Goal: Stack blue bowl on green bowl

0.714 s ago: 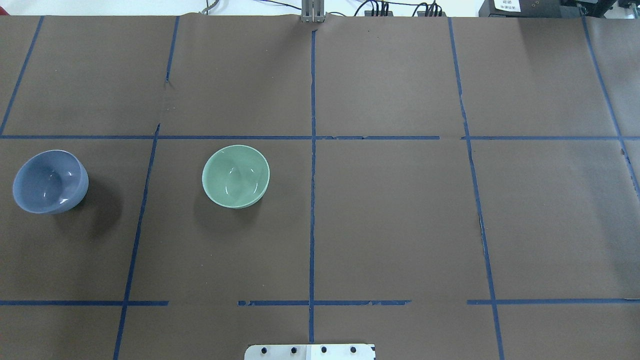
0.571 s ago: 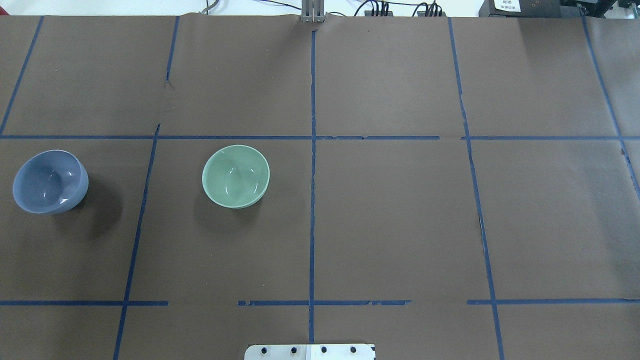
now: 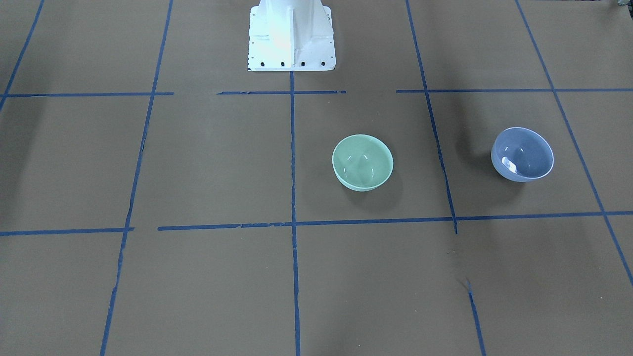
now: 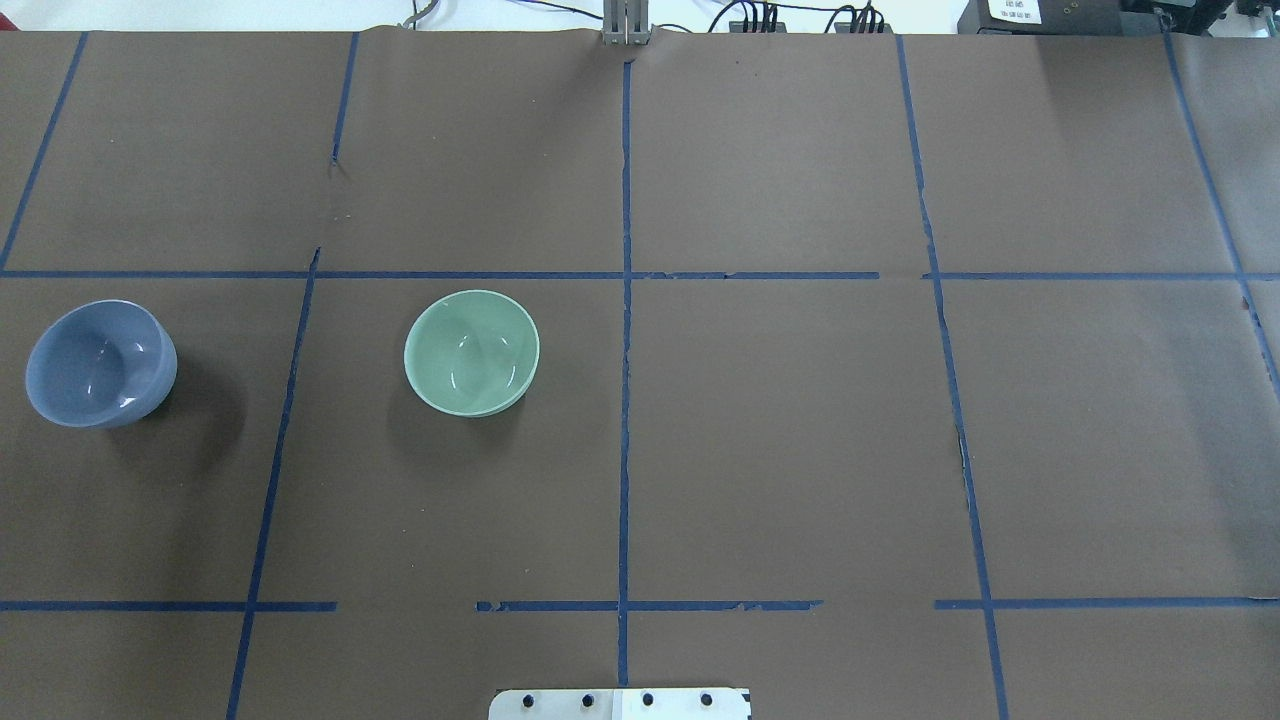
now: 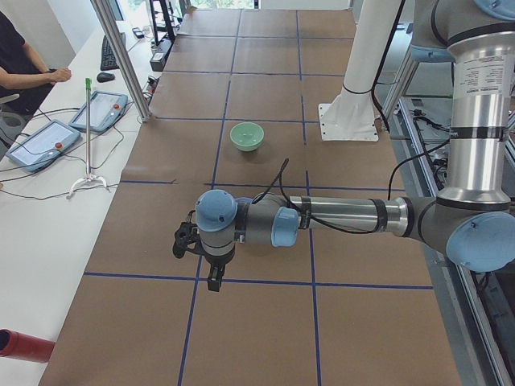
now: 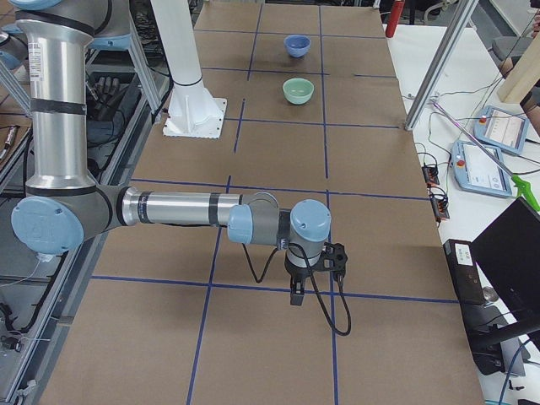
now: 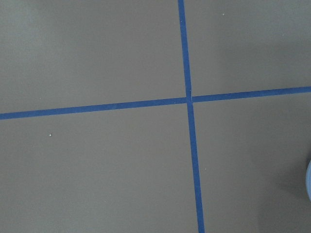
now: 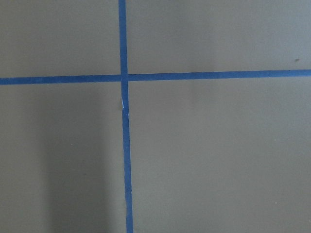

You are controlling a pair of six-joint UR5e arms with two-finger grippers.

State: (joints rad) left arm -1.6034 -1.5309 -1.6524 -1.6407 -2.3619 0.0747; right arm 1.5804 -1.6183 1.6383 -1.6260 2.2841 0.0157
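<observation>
The blue bowl is next for my left gripper, which should go there and close on the bowl's rim [image 3: 552, 156] [image 7: 308, 180] at the side farthest from the green bowl.
The blue bowl [image 4: 100, 364] stands upright on the brown table cover at the far left of the overhead view; it also shows in the front view [image 3: 522, 154] and the right side view [image 6: 295, 45]. The green bowl [image 4: 471, 352] stands upright to its right, apart from it, and also shows in the front view [image 3: 362, 162] and the left side view [image 5: 246, 135]. Both bowls are empty. My left gripper [image 5: 213, 281] shows only in the left side view, pointing down above the table. My right gripper [image 6: 296, 295] shows only in the right side view. I cannot tell whether either is open or shut.
The robot's white base [image 3: 291, 34] stands at the table's near middle. Blue tape lines [image 4: 625, 330] divide the cover into squares. Teach pendants [image 5: 40, 145] and a seated person [image 5: 24, 64] are on the operators' side.
</observation>
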